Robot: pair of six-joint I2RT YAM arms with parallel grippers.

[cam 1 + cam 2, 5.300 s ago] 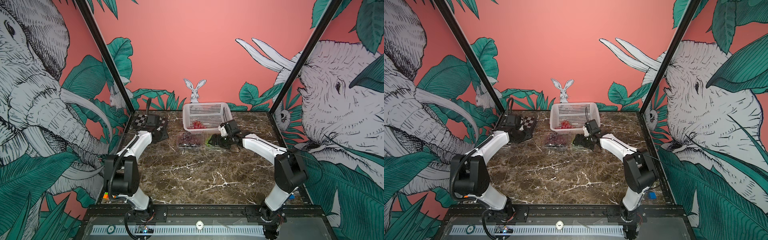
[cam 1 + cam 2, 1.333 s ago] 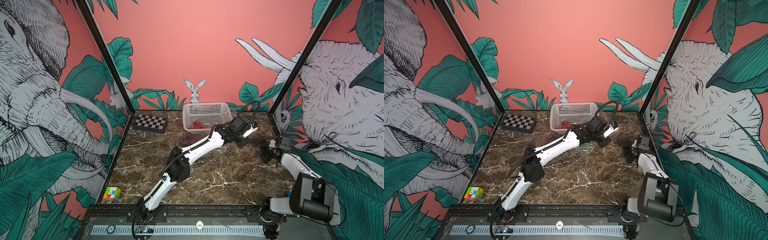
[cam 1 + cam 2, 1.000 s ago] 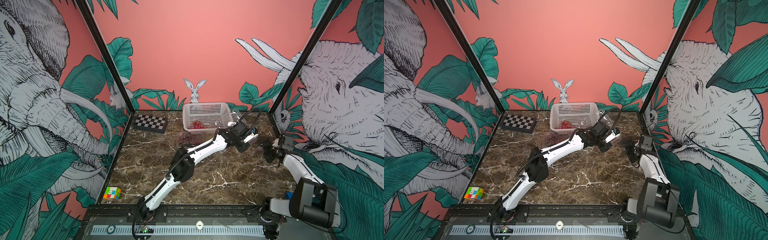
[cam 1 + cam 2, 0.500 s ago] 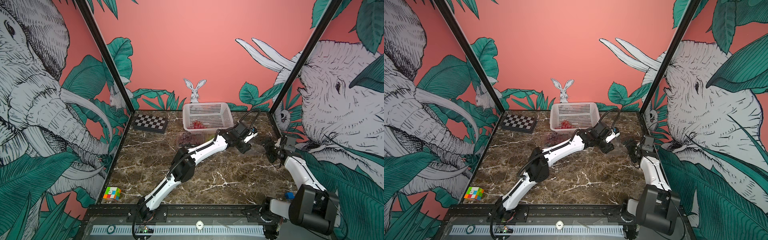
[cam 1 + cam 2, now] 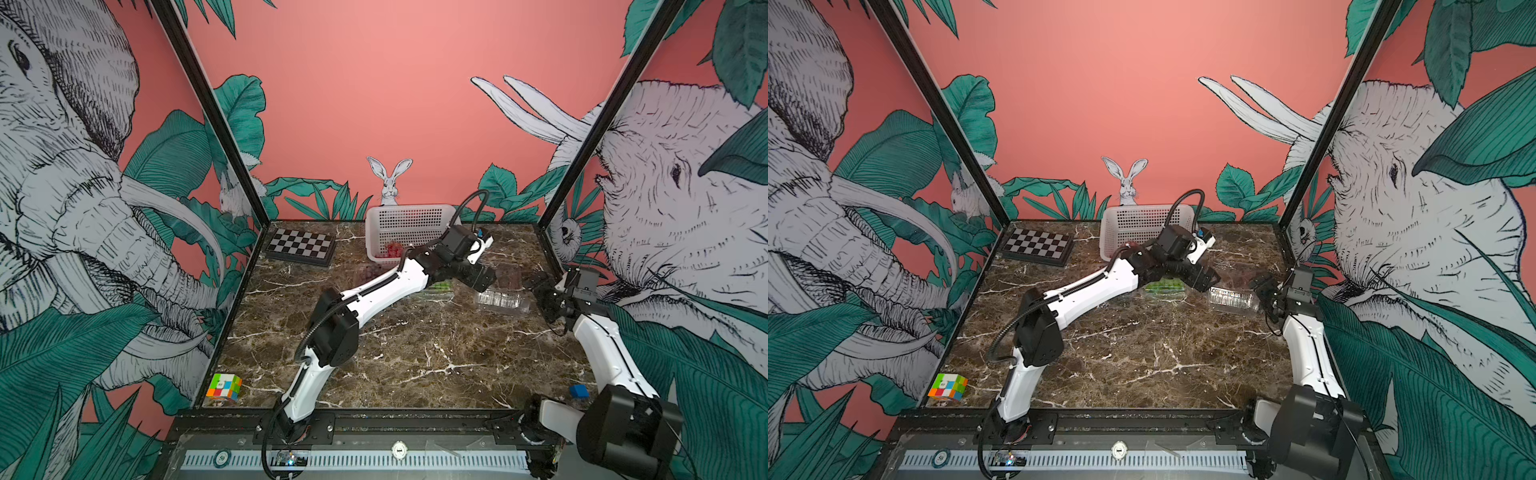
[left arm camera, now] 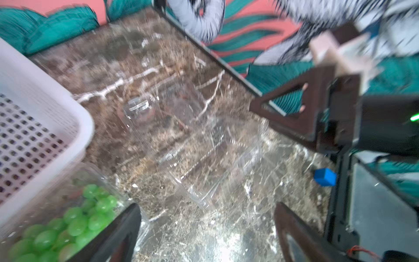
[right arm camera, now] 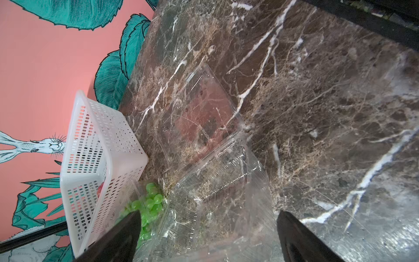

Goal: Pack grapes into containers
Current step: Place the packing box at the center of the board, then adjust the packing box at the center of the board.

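The robot's right gripper will close on the edge of the empty clear container, at the corner (image 5: 526, 295) (image 7: 249, 135) where the fold to the container's open lid ends.
An empty clear container (image 5: 500, 301) (image 5: 1231, 300) lies on the marble at the right, its lid (image 7: 197, 113) folded open flat. My left gripper (image 5: 484, 282) (image 6: 207, 215) hovers just left of it, open and holding nothing. My right gripper (image 5: 544, 297) (image 7: 208, 217) faces the container (image 7: 217, 188) from the right, open, with its near wall reaching between the fingers. Green grapes (image 5: 1165, 286) (image 6: 74, 222) fill another clear container beside it. Dark purple grapes (image 5: 368, 272) sit in a container in front of the basket. Red grapes (image 5: 392, 249) lie inside the basket.
A white perforated basket (image 5: 409, 220) stands at the back centre. A chessboard (image 5: 301, 245) lies at the back left, a colour cube (image 5: 223, 386) at the front left and a small blue block (image 5: 578, 390) at the front right. The right wall (image 5: 552, 249) is close behind my right gripper.
My left gripper has opened and let go of the empty container, which now rests on the table. My right gripper has drawn back a little to the right.
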